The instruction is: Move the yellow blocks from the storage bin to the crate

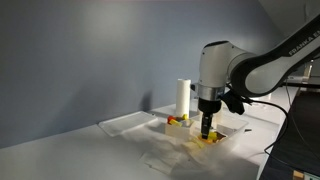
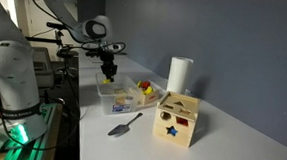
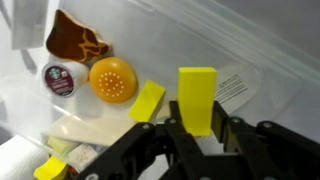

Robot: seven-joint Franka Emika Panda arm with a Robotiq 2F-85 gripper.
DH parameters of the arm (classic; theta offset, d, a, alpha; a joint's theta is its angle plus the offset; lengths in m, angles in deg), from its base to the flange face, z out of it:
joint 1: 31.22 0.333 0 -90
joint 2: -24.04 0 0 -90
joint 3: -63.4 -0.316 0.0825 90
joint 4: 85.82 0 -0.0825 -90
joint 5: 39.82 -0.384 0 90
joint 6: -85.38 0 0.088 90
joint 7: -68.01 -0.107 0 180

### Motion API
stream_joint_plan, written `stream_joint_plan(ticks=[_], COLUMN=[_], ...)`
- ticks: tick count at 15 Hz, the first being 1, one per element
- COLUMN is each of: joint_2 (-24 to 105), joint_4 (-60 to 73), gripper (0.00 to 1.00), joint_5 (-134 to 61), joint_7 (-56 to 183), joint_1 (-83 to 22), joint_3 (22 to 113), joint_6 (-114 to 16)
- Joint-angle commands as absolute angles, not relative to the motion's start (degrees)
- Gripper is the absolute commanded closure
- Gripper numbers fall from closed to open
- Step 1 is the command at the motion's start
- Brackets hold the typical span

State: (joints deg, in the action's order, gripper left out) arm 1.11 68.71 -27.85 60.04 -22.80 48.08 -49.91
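Next, I need to keep my gripper closed on the yellow block and lift it away from the clear storage bin; it's too early to let go of it, as it isn't yet over the small pale crate [image 1: 177, 119] with the red piece.
My gripper [image 3: 198, 126] is shut on a yellow block [image 3: 197, 96] and holds it upright inside the clear storage bin [image 3: 275, 45]. A second yellow block [image 3: 148, 100] lies flat on the bin floor just left of it. Another yellow piece [image 3: 50, 170] shows at the lower left edge. In both exterior views the gripper [image 1: 207, 130] [image 2: 110, 74] reaches down into the storage bin [image 1: 228, 138] [image 2: 110, 104]. The small pale crate [image 1: 178, 124] [image 2: 148, 94] stands beside the bin and holds red and yellow pieces.
The bin also holds an orange round toy [image 3: 113, 79], a brown toy [image 3: 78, 40], a coffee pod [image 3: 58, 79] and a white label [image 3: 232, 88]. A tall white cylinder [image 1: 183, 97] [image 2: 179, 73], a flat clear tray [image 1: 128, 122], a wooden shape-sorter box [image 2: 177, 120] and a scoop [image 2: 124, 125] are on the table.
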Motion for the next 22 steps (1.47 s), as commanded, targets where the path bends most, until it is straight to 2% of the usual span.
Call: stream_joint_plan(ticks=[1,2,3,7,8,13,22], joint_2=[-0.46,-0.87,0.36,0.28,0.28,5.28,15.41], joint_4=[65.92,65.84,66.39,65.46,65.46,56.76,44.78], gripper=[0.92,0.92,0.67,0.67,0.92,0.92,0.92], joint_5=[-18.05,-15.54,-19.57,-17.00,-16.95,-7.75,5.61], joint_7=[59.52,59.71,59.70,59.71,59.71,65.21,68.14], joint_1=[-24.00,-24.05,-22.75,-22.79,-22.81,-25.43,-29.25], joint_3=[45.15,44.86,46.60,45.97,45.97,46.12,52.71], joint_6=[-47.47,-48.81,-48.69,-48.67,-48.67,-51.76,-60.02])
